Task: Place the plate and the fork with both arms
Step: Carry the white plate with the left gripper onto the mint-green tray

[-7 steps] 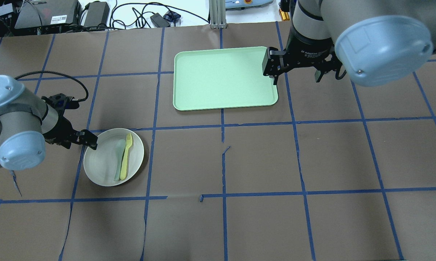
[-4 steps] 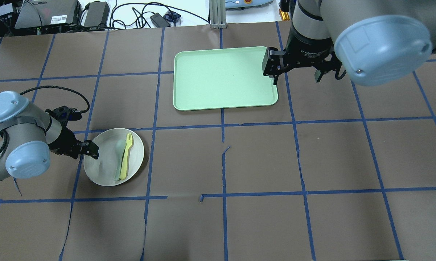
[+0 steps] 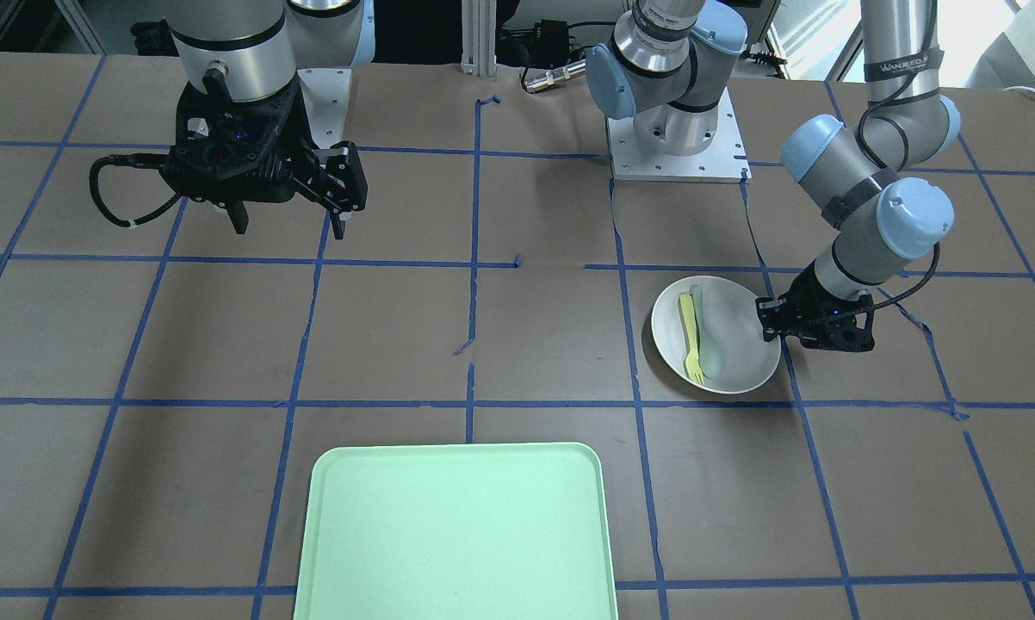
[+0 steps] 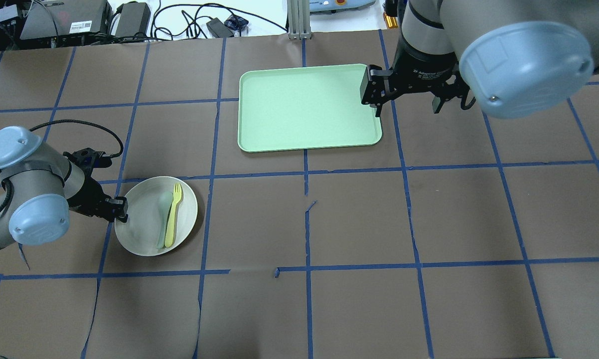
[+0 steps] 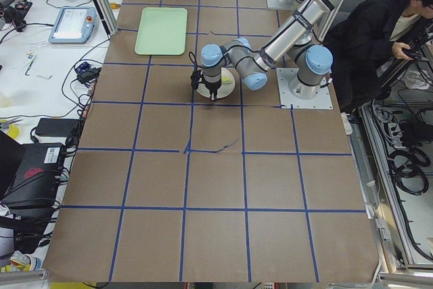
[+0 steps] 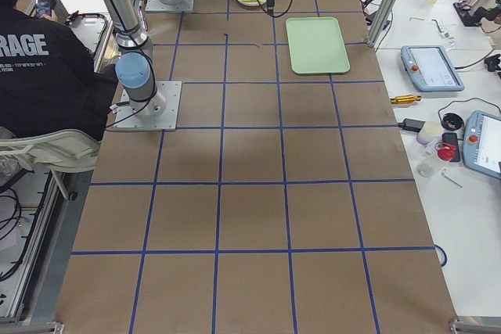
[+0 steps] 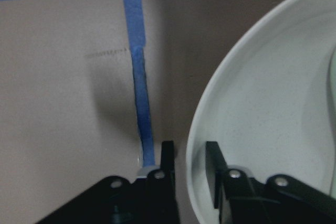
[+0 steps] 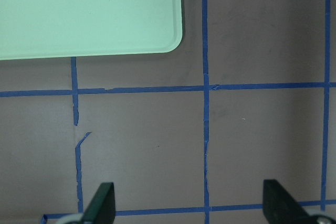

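The robot's left gripper will release the white plate on the middle of the bare pale green tray [image 3: 460, 559].
The white plate [image 4: 142, 234] lies on the table at the left, with the pale-yellow fork [image 4: 173, 217] lying on it beside a teal-grey spoon [image 4: 163, 214]. My left gripper [image 4: 120, 209] is at the plate's left rim. In the left wrist view its fingers [image 7: 212, 169] stand close together, one inside and one outside the rim of the plate [image 7: 273, 103], closing on it. My right gripper [image 4: 404, 102] is open and empty, hovering just past the green tray's right edge. It also shows in the front view [image 3: 289, 224].
The pale green tray [image 4: 304, 107] lies at the far middle of the table, bare. Brown table cover with blue tape grid. Cables and boxes sit beyond the far edge. A person sits beside the robot base in the side views.
My left gripper has moved down and slightly left along the plate's rim, and its fingers are closing on the rim. The right arm has not moved.
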Tool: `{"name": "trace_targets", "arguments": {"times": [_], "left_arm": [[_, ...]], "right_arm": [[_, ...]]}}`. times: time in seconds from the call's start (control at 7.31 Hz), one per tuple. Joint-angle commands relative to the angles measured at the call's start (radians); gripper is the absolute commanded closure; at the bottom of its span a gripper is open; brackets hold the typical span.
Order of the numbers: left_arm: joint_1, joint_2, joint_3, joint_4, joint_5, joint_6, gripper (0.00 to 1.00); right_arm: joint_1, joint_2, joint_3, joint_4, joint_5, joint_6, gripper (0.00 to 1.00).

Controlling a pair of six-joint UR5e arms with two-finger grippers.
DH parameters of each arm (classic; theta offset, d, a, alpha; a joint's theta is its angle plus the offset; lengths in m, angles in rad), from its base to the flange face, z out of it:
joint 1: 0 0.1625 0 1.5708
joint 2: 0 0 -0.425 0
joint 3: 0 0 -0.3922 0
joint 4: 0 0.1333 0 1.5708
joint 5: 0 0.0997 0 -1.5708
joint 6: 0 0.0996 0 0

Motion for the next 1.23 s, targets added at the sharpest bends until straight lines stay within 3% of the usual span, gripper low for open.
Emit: {"name": "trace_targets", "arguments": {"times": [0.0,0.27,0.68,0.96,1.09], "left_arm": [[-0.022,-0.001,0.07,-0.101,-0.121,-0.018,1.0],[-0.118,-0.041,0.271,-0.341,-0.298,-0.101,1.0],[-0.373,-0.25,0.569,-0.338,-0.376,-0.335,1.0],[-0.488,-0.445,0.829,-0.33,-0.378,-0.489,1.0],[-0.519,-0.527,0.911,-0.3,-0.38,-0.531,1.0]], "right_arm": [[0.0,0.003,-0.002,0.0,0.006,0.0,0.0],[0.0,0.005,0.0,0.0,0.013,0.0,0.0],[0.0,0.005,0.0,0.0,0.013,0.0,0.0],[0.0,0.005,0.001,0.0,0.013,0.0,0.0],[0.0,0.005,0.001,0.0,0.013,0.0,0.0]]}}
